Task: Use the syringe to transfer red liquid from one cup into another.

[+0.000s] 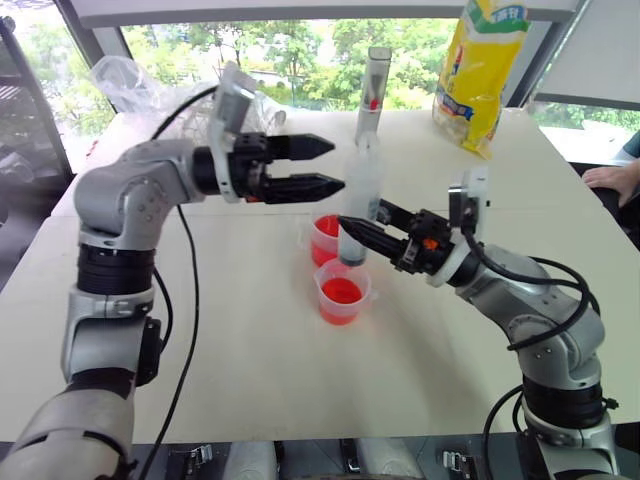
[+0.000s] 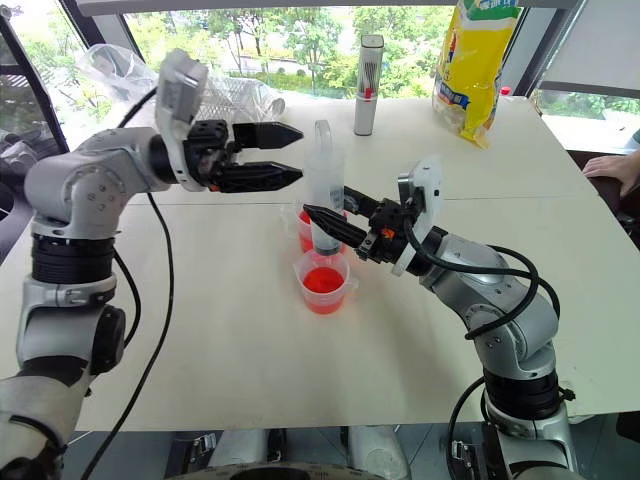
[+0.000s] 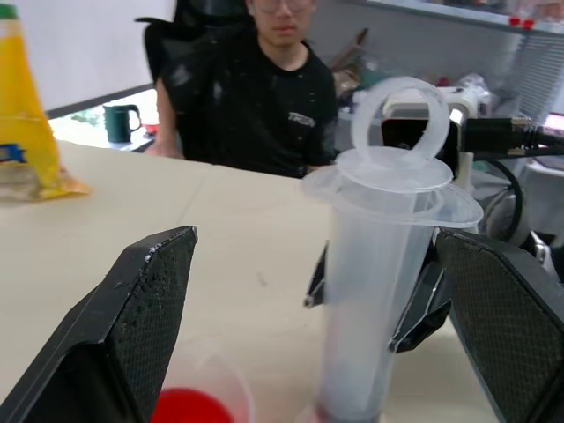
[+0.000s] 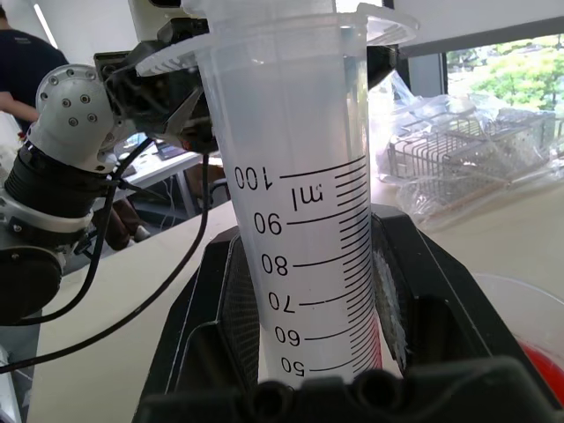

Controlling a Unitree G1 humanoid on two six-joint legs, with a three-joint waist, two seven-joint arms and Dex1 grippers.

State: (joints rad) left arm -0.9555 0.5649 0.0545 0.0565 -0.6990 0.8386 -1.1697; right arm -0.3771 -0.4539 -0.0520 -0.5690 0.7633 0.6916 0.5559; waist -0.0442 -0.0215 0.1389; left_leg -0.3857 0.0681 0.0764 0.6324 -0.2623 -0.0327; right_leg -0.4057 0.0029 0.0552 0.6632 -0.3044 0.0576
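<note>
Next, my right gripper lets go of the clear syringe on the bare table [image 1: 425, 270] beside the two cups, on the right gripper's own side.
The clear syringe [image 1: 362, 195] stands upright over the two cups, its plunger pushed fully in and its barrel [image 4: 300, 203] looking empty. My right gripper [image 1: 358, 225] is shut on its lower barrel. My left gripper [image 1: 338, 166] is open and level beside the syringe's top, touching nothing, with the plunger ring [image 3: 401, 119] just beyond its spread fingers [image 3: 132, 326]. The wider cup [image 1: 342, 292] with spout and handle sits farther from me, behind the narrower one, and holds red liquid [image 1: 341, 291]. The narrower cup [image 1: 324, 238] stands just in front of the wider one and also holds red liquid. The syringe tip is hidden.
An upright grey tube [image 1: 372, 95] with a red mark and a yellow bag [image 1: 480, 70] stand at the table's far side. Clear plastic bags [image 1: 130, 80] lie at the back left. A person's hand [image 1: 610, 178] rests at the right edge; a person in black [image 3: 264, 97] sits across.
</note>
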